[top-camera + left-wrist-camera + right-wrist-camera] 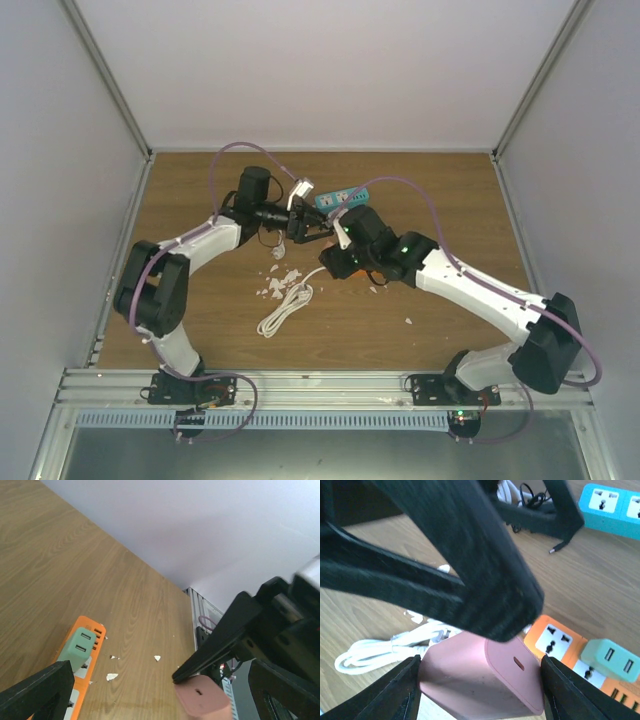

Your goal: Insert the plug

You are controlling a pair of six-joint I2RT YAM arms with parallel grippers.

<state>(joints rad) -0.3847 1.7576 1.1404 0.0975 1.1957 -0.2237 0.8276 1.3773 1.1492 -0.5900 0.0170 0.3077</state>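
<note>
Next, I let go of the pink plug with my right gripper between my left gripper's fingers [328,246], close to the orange power strip.
The pink plug [470,675], a blocky charger, sits between my right gripper's [480,690] two fingers, which press on its sides well above the table. It also shows in the left wrist view [202,700], under a black finger of the right gripper. An orange power strip [555,640] lies just beyond it, with a free socket near the plug and a green adapter [607,655] plugged in further along. My left gripper [160,690] is open, its fingers spread wide above the plug and the orange strip [87,625]. Both grippers meet at mid-table [315,230].
A teal power strip [345,197] lies behind the grippers. A coiled white cable [285,310] and white scraps [278,280] lie in front of them. White walls enclose the wooden table [450,190] on three sides.
</note>
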